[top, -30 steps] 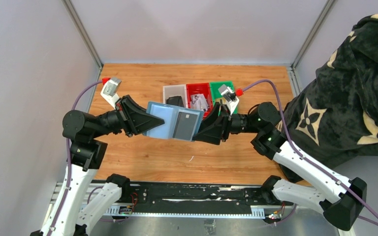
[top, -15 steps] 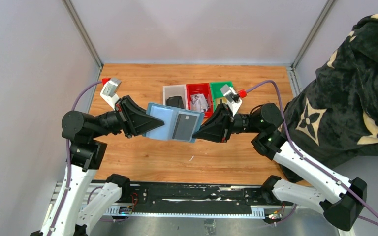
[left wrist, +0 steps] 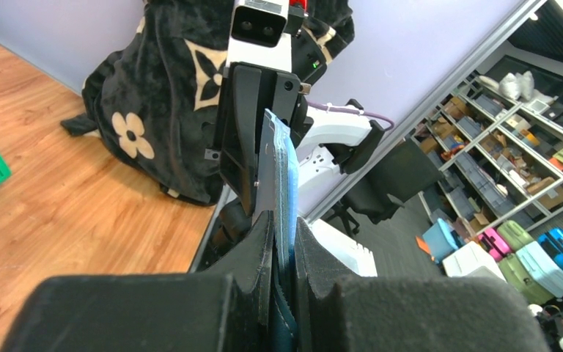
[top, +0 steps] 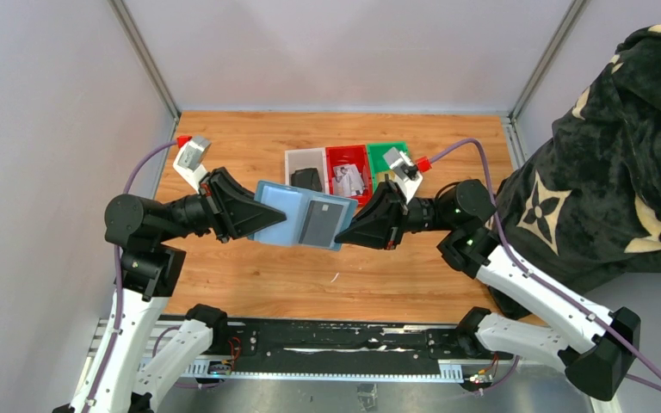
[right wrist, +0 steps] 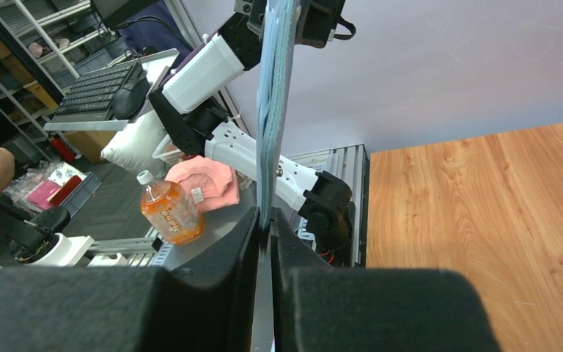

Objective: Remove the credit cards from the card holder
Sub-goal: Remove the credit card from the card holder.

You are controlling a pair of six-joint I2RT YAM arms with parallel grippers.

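I can see the grey credit card in the half of the holder by my right gripper, so next I open my left gripper and take that leaf (top: 304,225) over to its side.
The teal-blue card holder (top: 280,211) hangs open and flat in the air between my two grippers, above the table's middle. A grey credit card (top: 323,222) lies in its right half. My left gripper (top: 262,219) is shut on the holder's left edge; in the left wrist view the holder (left wrist: 282,169) stands edge-on between the fingers of that gripper (left wrist: 284,235). My right gripper (top: 342,234) is shut at the holder's right edge, on the blue rim just beyond the card. In the right wrist view a thin grey strip runs between the jaws of that gripper (right wrist: 265,227), below the edge-on holder (right wrist: 273,88).
Three small bins stand behind the holder: a grey one (top: 296,160) with a black wallet (top: 307,177), a red one (top: 349,153) with small items, and a green one (top: 382,151). A black patterned cloth (top: 620,155) lies at the table's right edge.
My right gripper has turned and moved in onto the holder's right edge. The holder and both grippers have shifted slightly left.
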